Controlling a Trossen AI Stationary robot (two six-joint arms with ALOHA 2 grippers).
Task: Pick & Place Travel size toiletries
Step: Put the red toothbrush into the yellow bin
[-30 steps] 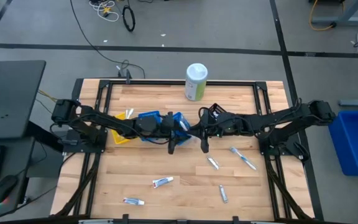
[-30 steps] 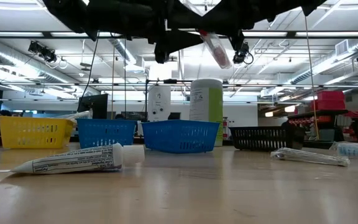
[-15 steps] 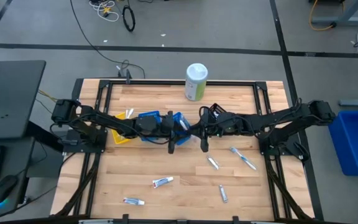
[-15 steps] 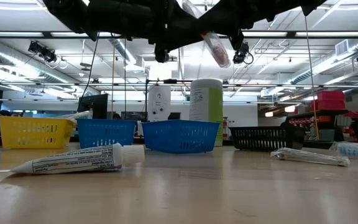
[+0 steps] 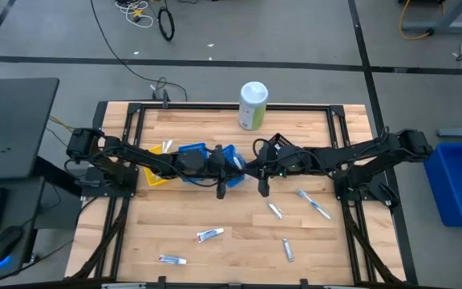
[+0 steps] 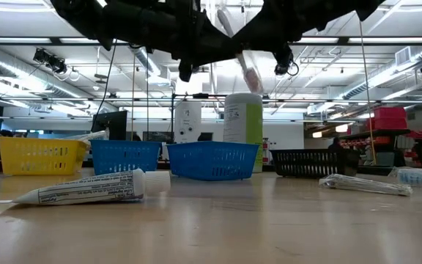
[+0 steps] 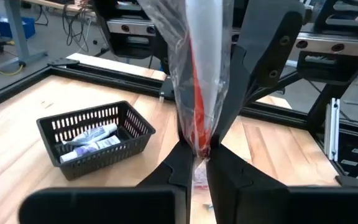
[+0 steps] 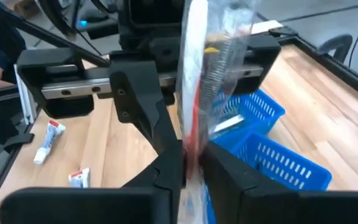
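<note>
My left gripper needs to release the wrapped toothbrush in the yellow basket (image 5: pixel 161 164) next to the blue ones.
A toothbrush in a clear wrapper (image 6: pixel 247 67) hangs high above the middle of the table, between my two grippers. They meet tip to tip over the blue baskets (image 5: pixel 215 156). My left gripper (image 5: pixel 237 167) comes in from the left and is shut on the wrapper (image 7: pixel 197 81). My right gripper (image 5: pixel 252 168) comes in from the right, its fingers close on both sides of the same wrapper (image 8: pixel 207 68). Several small tubes (image 5: pixel 209 234) and another wrapped toothbrush (image 5: pixel 314 203) lie flat on the near half of the table. My left gripper pinches the wrapped toothbrush between its two fingertips (image 7: pixel 180 163), at a narrow part of the wrapper (image 7: pixel 196 144). Its fingers come level from the table's left. The packet stands tilted, clear of the table. My right gripper has the same packet between its two fingers (image 8: pixel 219 167), at the red part of the handle (image 8: pixel 191 146). Its fingers come level from the table's right, opposite the left ones. Most of the packet sticks out beyond the fingers.
A yellow basket (image 5: pixel 157 172) stands left of the blue ones. A black basket (image 5: pixel 273 144) holding tubes stands to their right. A tall white-green canister (image 5: pixel 253 106) stands at the far edge. A large tube (image 6: pixel 86 189) lies close to the low camera.
My left gripper has shut on the wrapped toothbrush that my right gripper was holding up. The packet has tipped a little more upright, its lower end swinging slightly. Both arms have stayed in place above the blue baskets.
</note>
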